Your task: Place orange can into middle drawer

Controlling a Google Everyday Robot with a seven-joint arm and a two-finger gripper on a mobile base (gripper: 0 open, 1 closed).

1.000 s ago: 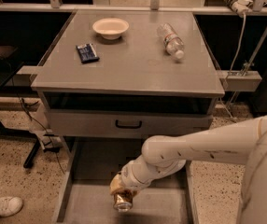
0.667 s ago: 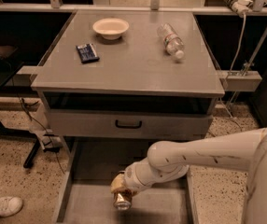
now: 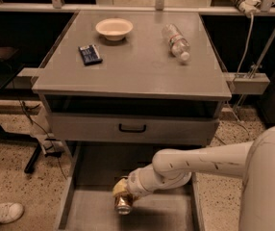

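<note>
The gripper should release the orange can, now tilted just above the drawer floor, on the grey bottom of the middle drawer (image 3: 130,207), midway between the drawer's sides.
The middle drawer (image 3: 87,213) is pulled out at the bottom of the view, a wide grey tray with a flat floor. The orange can (image 3: 123,203) hangs tilted just above that floor, silver end facing down toward me. My gripper (image 3: 122,191) is shut on the orange can from above, at the end of the white arm that reaches in from the lower right. The fingers are mostly hidden by the wrist and the can.
On the cabinet top lie a clear plastic bottle (image 3: 176,42), a beige bowl (image 3: 114,28) and a dark blue packet (image 3: 89,54). A closed drawer front with a black handle (image 3: 132,128) sits above the open tray. A white shoe (image 3: 3,211) stands on the floor at left.
The arm has shifted slightly lower and to the left over the drawer. The can stays in the gripper in nearly the same spot.
</note>
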